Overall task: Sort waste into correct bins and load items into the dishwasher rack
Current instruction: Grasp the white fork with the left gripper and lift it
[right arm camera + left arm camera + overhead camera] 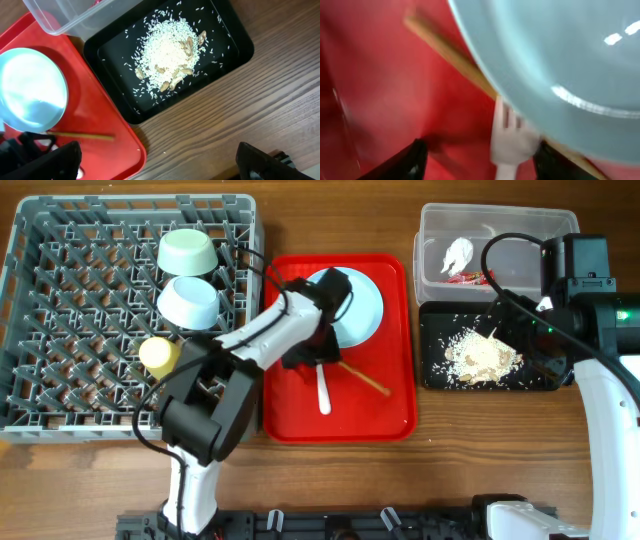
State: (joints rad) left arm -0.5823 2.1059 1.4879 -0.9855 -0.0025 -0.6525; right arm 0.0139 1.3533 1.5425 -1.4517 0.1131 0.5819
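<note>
The white fork's head lies over the chopstick at the plate's rim, so next my left gripper backs off and takes the white fork by its handle (pixel 322 386).
My left gripper (pixel 305 358) is open low over the red serving tray (pixel 385 415). In the left wrist view (pixel 485 162) the white fork's (pixel 511 137) head lies between its fingers, at the pale blue plate's (pixel 560 55) rim. The fork (pixel 322 390) and plate (pixel 355 305) lie on the red tray. The grey rack (pixel 60 330) holds the mint-green bowl (pixel 190 252), light blue bowl (pixel 190 300) and yellow cup (pixel 160 355). The clear tub (pixel 520 225) holds the tissue (pixel 458 252) and red wrapper (pixel 468 277). Rice scraps (pixel 167 55) lie in the black tray (pixel 235 55). My right gripper (pixel 162 162) is open and empty above the table.
A wooden chopstick (pixel 362 377) lies on the red tray beside the fork, partly under the plate in the left wrist view (pixel 450 50). The black tray (pixel 432 345) sits directly in front of the clear tub. The right arm (pixel 610 330) stands at the table's right edge.
</note>
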